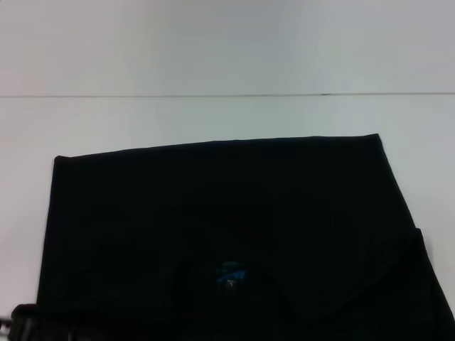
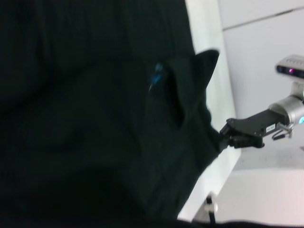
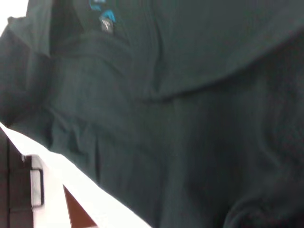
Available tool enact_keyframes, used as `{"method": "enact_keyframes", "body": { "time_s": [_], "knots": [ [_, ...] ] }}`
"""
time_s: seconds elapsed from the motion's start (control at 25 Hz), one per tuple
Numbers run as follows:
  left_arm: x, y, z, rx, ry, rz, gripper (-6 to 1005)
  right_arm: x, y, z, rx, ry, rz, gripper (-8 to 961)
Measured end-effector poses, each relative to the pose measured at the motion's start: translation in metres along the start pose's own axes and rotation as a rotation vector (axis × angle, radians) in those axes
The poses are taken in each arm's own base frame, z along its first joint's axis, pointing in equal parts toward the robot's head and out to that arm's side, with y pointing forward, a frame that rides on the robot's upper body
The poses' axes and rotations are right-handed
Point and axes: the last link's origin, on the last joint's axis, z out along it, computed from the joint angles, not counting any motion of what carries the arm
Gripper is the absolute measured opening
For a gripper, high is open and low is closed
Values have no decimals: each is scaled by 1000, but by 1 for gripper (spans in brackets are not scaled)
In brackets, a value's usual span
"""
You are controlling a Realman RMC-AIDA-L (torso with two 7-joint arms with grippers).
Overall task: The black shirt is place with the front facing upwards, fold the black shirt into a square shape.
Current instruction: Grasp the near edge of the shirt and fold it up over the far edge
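Next, my right gripper sets the black shirt's pinched edge down on the white table just before the far seam point(image 1: 362, 104).
The black shirt point(image 1: 227, 213) lies spread across the white table point(image 1: 213, 117), its far edge straight. Its blue neck label point(image 1: 229, 273) faces up near my edge. The chest letters are hidden. A sleeve flap point(image 1: 419, 245) is folded in on the right. A dark part of my left gripper point(image 1: 15, 320) shows at the shirt's near left corner. In the left wrist view my right gripper point(image 2: 232, 136) pinches the shirt's point(image 2: 95, 118) near right edge, and the cloth is pulled to a point there. The shirt point(image 3: 190, 118) fills the right wrist view, with the label point(image 3: 105, 18) showing.
A seam point(image 1: 213, 95) crosses the table beyond the shirt. White table surface lies beyond and left of the shirt. The right wrist view shows the table's front edge point(image 3: 52, 166), with a white bracket point(image 3: 35, 187) and a reddish-brown floor patch point(image 3: 78, 216) below.
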Motion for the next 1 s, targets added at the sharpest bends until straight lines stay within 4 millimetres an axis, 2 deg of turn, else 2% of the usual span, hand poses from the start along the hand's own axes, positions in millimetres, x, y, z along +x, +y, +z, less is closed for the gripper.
{"method": "enact_keyframes", "body": {
  "time_s": [0.08, 0.2, 0.28, 0.32, 0.6, 0.76, 1.0],
  "knots": [
    [14, 5, -2, -9, 49, 26, 35, -14, 5, -6, -32, -66, 2, 85],
    [38, 9, -6, 10, 122, 42, 35, -24, 6, -14, -53, -119, 15, 89],
    [44, 9, -8, 20, 146, 42, 35, -34, 4, -24, -65, -180, 44, 92],
    [61, 10, -13, 43, 217, 42, 35, -40, 3, -28, -67, -220, 61, 94],
    [102, -6, -33, 176, 495, 14, 35, -83, -5, -49, -50, -528, 137, 105],
    [115, -18, -37, 214, 668, -13, 35, -105, -11, -39, -33, -711, 165, 111],
    [127, -28, -23, 211, 816, -20, 35, -133, -12, -4, 54, -858, 163, 120]
  ]
}}
